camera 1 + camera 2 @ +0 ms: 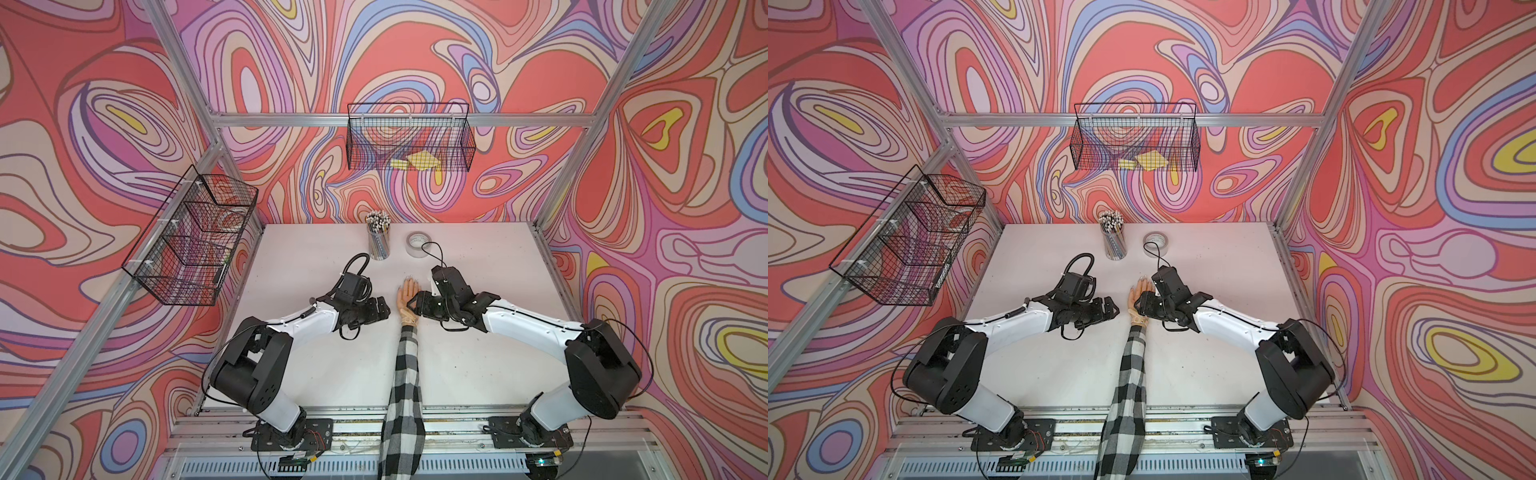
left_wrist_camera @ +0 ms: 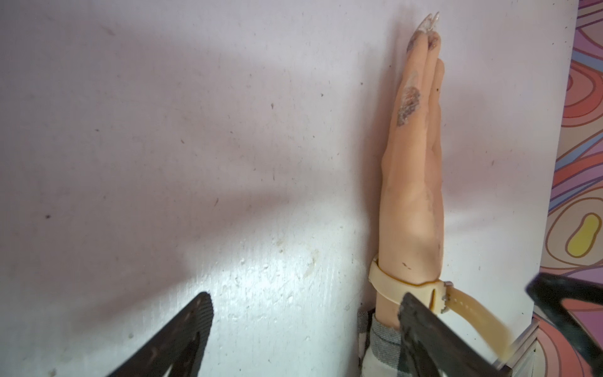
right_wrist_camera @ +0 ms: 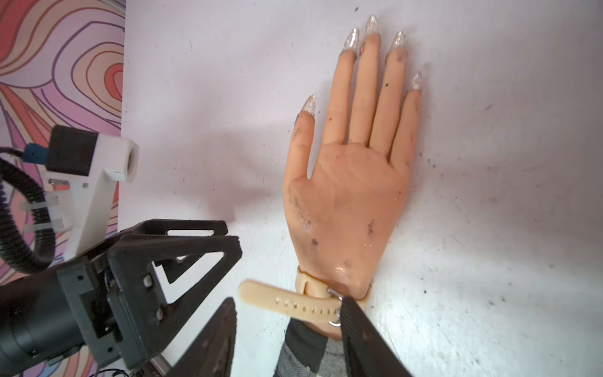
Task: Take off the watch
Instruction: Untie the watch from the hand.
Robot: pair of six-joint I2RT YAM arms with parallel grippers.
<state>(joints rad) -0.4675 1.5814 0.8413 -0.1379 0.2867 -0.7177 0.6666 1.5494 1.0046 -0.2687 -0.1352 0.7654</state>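
The strap's loose end points from the buckle toward my left gripper. Next, my right gripper grabs that loose end [image 3: 258, 294] and pulls it back over the buckle.
A mannequin hand [image 1: 406, 293] [image 3: 346, 196] lies palm up on the white table, its arm in a plaid sleeve [image 1: 405, 382]. The watch [image 1: 409, 320] [image 1: 1139, 321] is round its wrist. Its cream strap [image 3: 293, 302] runs through the metal buckle, and the free end sticks up, off the wrist. My right gripper [image 3: 288, 306] [image 1: 415, 305] stands open over the wrist. The loose strap end lies below the gap between its jaws, and its fingers are still well above the buckle. My left gripper [image 2: 303, 303] [image 1: 384, 309] is open beside the wrist, one finger in front of the watch [image 2: 391, 287]. The dial is hidden.
A cup of pencils [image 1: 379, 241] and a grey tape roll [image 1: 417, 245] stand at the back of the table. Wire baskets hang on the back wall [image 1: 409, 137] and the left frame [image 1: 191, 237]. The two grippers are close together over the wrist.
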